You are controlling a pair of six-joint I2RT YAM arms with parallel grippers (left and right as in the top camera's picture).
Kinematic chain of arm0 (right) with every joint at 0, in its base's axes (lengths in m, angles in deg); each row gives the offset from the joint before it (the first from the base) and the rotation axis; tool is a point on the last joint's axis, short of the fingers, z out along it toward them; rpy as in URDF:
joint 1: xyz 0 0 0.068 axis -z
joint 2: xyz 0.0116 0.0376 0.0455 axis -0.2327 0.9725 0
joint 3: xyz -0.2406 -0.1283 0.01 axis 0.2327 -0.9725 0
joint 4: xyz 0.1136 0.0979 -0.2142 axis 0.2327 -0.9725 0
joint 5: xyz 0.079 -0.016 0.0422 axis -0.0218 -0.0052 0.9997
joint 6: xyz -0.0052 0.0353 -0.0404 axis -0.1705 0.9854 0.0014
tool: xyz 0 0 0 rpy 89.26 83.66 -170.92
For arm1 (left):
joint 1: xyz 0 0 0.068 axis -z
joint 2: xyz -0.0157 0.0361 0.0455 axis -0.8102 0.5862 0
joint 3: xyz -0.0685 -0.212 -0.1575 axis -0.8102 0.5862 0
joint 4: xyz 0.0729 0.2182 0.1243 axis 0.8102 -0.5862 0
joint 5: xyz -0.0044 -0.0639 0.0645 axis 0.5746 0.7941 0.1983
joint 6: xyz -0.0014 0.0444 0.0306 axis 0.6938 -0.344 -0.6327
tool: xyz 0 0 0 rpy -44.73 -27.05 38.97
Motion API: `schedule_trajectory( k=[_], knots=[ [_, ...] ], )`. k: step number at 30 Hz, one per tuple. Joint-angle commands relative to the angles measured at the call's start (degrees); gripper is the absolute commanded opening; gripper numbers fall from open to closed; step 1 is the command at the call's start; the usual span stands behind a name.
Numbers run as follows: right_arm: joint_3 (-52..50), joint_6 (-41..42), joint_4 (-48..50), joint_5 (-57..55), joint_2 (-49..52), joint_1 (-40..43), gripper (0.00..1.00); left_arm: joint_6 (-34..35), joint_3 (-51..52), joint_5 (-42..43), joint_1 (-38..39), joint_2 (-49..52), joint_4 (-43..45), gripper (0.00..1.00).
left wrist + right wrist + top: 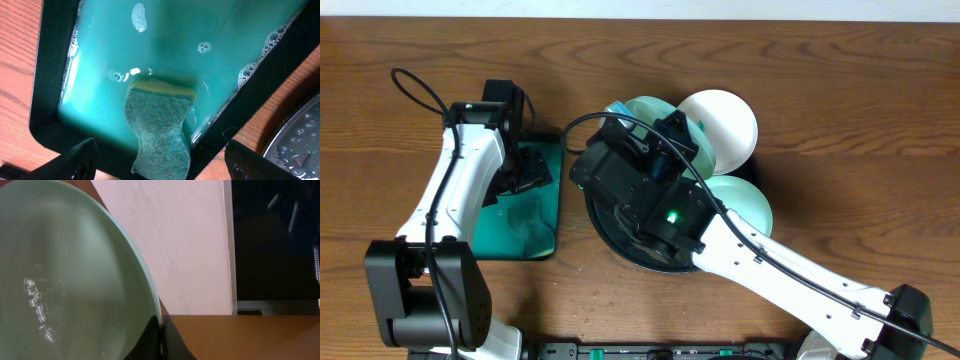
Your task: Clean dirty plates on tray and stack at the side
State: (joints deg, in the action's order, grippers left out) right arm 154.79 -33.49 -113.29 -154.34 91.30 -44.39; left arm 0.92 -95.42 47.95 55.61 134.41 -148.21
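Note:
Next, my right gripper puts the pale-mint plate on the bare table (834,148) next to the white plate, away from the green tray.
My right gripper (161,330) is shut on the rim of a pale-mint plate (65,280), which it holds up on edge. From overhead this plate (642,108) shows only partly behind the right gripper (658,130), above the round black tray (620,240). A white plate (725,120) and a mint plate (745,200) lie at the tray's right side. My left gripper (160,167) is open over the green rectangular tray, its fingers (80,160) above a green sponge (160,125) without touching it.
The green rectangular tray (535,235), with a black rim (47,75), holds soapy water and stands left of the black tray (300,140). Bare wooden table (840,90) surrounds both. The right arm crosses the black tray from the bottom right.

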Motion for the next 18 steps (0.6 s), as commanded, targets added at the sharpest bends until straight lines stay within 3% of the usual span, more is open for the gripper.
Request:
schedule_trajectory(
  k=[1,6,8,11,14,18],
  knots=[
    [0.28,-1.05,0.39,-3.15,-0.5,-1.16,0.01,-0.37,0.24,-0.22,-0.2,0.72,-0.15,0.82],
    [0.28,0.42,0.61,-3.28,-0.5,-1.53,0.01,-0.37,0.24,-0.22,-0.2,0.7,-0.13,0.82],
    [0.24,3.87,0.17,2.6,-0.5,-1.2,0.01,-0.37,0.24,-0.22,-0.2,0.7,-0.15,0.82],
    [0.22,12.76,-3.19,12.44,-0.2,-1.05,0.01,-0.37,0.24,-0.22,-0.2,0.72,-0.24,0.82],
    [0.15,26.91,-7.96,23.17,0.22,0.17,0.01,-0.39,0.24,-0.24,-0.2,0.72,-0.52,0.82],
    [-0.22,39.39,-10.34,38.86,0.66,5.6,0.01,-0.39,0.24,-0.24,-0.2,0.72,-0.5,0.82]
  ],
)
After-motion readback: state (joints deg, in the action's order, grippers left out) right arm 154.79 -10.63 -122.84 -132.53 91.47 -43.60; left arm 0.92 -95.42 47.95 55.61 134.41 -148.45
